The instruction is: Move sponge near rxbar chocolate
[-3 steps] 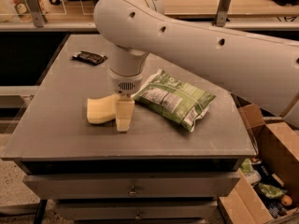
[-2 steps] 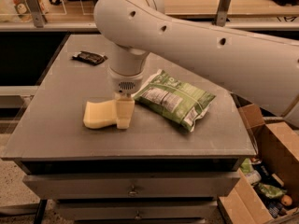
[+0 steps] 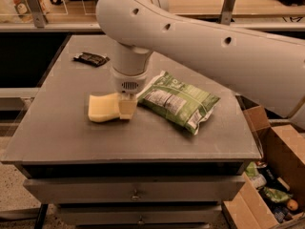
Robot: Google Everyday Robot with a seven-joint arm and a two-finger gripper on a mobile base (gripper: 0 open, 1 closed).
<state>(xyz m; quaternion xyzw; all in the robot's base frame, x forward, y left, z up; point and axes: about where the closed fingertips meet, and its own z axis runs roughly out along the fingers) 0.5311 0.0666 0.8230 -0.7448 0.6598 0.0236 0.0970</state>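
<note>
Next, my gripper sets the sponge down on the grey table (image 3: 110, 59), right up against the inner end of the rxbar chocolate.
The pale yellow sponge (image 3: 101, 108) is at the middle-left of the grey table (image 3: 57, 137). My gripper (image 3: 127, 107) hangs from the big white arm and is shut on the sponge's right end; one pale finger (image 3: 127, 109) shows in front of it. The rxbar chocolate (image 3: 90, 58), a small dark flat bar, lies at the table's far left, well behind the sponge. I cannot tell whether the sponge rests on the table or hangs just above it.
A green-and-white snack bag (image 3: 178, 99) lies just right of the gripper. The table has drawers below its front edge. An open cardboard box (image 3: 274, 175) with items stands on the floor at the right. A shelf rail runs behind the table.
The gripper has closed on the sponge.
</note>
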